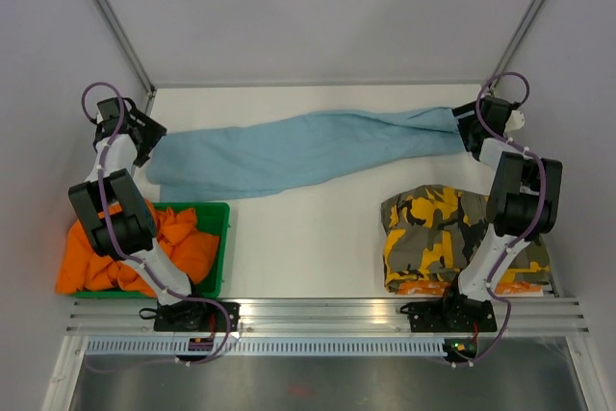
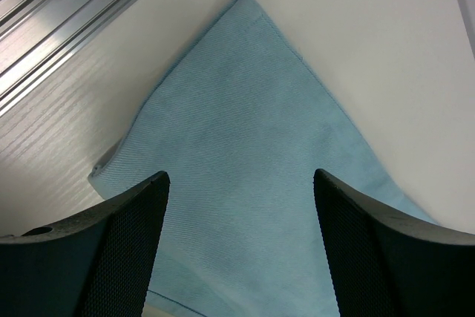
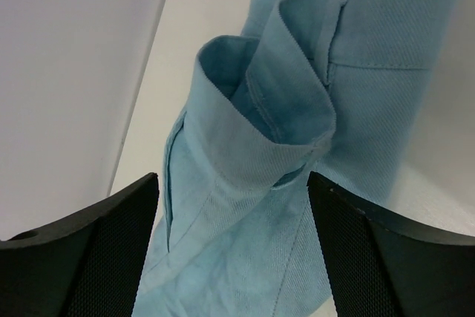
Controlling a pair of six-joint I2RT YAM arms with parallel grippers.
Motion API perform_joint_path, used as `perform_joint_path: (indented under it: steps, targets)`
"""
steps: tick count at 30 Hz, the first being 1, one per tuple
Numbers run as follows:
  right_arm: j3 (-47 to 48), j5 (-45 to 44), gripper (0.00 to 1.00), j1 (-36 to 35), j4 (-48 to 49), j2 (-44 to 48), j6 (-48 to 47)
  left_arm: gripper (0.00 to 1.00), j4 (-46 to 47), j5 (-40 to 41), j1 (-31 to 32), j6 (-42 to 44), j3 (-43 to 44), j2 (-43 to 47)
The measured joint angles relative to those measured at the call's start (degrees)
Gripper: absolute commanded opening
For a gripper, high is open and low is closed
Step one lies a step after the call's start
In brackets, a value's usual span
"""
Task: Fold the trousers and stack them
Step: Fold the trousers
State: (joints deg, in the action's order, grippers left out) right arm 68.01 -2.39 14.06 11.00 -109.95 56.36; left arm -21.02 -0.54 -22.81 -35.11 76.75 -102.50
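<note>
The light-blue trousers' wide end has a back corner (image 1: 163, 136) that is farthest from the green bin. My left gripper needs to close on that corner.
The light-blue trousers (image 1: 308, 146) lie stretched out along the back of the table, wide end at the left and narrow leg ends at the right. My left gripper (image 1: 146, 139) hovers open over the wide end. In the left wrist view the flat cloth (image 2: 237, 109) runs to a corner well beyond the spread fingers of the gripper (image 2: 239, 176). My right gripper (image 1: 469, 129) is open at the leg ends. There the hemmed cuffs (image 3: 267, 109) stand bunched and curled between the parted fingers of the gripper (image 3: 231, 177), which do not pinch them.
Folded camouflage trousers (image 1: 448, 233) lie at the front right beside the right arm. A green bin (image 1: 219, 243) at the front left holds crumpled orange trousers (image 1: 178, 243). Grey walls close in on the table at the back and sides, and an aluminium rail (image 1: 327, 313) runs along the near edge.
</note>
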Motion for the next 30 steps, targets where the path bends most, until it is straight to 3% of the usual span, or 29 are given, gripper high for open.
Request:
perform_joint_path:
  steps: [4, 7, 10, 11, 13, 14, 24, 30]
  targets:
    - [1.4, -2.3, 0.88, -0.1, -2.4, -0.4, 0.4, 0.84, 0.0, 0.0, -0.1, 0.0, 0.0, 0.0]
    - [4.0, -2.8, 0.81, -0.1, -2.9, -2.4, 0.5, 0.84, 0.0, 0.0, -0.2, 0.0, 0.0, 0.0]
    - [6.7, -3.1, 0.58, -0.2, -2.8, -5.3, 0.6, 0.84, 0.1, 0.0, -0.3, 0.0, 0.0, 0.0]
    - [7.5, -3.1, 0.36, -0.3, -2.8, -6.4, 0.7, 0.84, 0.0, 0.0, -0.4, 0.0, 0.0, 0.0]
    - [8.4, -2.9, 0.19, -0.3, -2.7, -8.1, 0.6, 0.85, 0.0, 0.1, -0.7, 0.0, 0.0, -0.1]
    - [8.4, -3.0, 0.02, -0.3, -2.7, -8.5, 0.6, 0.85, 0.0, 0.3, -0.9, -0.1, 0.1, -0.1]
    - [9.1, -3.1, 0.00, -0.3, -1.7, -9.0, -2.1, 0.85, 2.5, -3.9, -6.4, -2.8, 2.5, -6.2]
    - [9.1, -2.5, 0.00, -0.3, -1.0, -9.0, -3.2, 0.82, 4.3, -8.8, -5.1, 0.7, 11.3, -15.3]
